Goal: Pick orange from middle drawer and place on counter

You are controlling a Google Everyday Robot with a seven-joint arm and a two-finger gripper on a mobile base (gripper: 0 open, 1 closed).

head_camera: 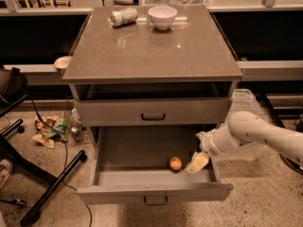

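I should next grip the orange's middle (175, 163) in the open middle drawer.
The orange (175, 163) lies in the open middle drawer (142, 154), near its front right. My gripper (196, 162) reaches down into the drawer from the right, just to the right of the orange and a little apart from it. The white arm (258, 135) comes in from the right edge. The counter (151, 46) is the grey-brown top of the cabinet above. The upper drawer (153, 112) is closed.
A white bowl (162, 17) and a tipped can (123, 16) sit at the back of the counter. A black chair base (33, 174) and litter (52, 129) lie on the floor to the left. A clear plastic bin (246, 103) stands to the cabinet's right.
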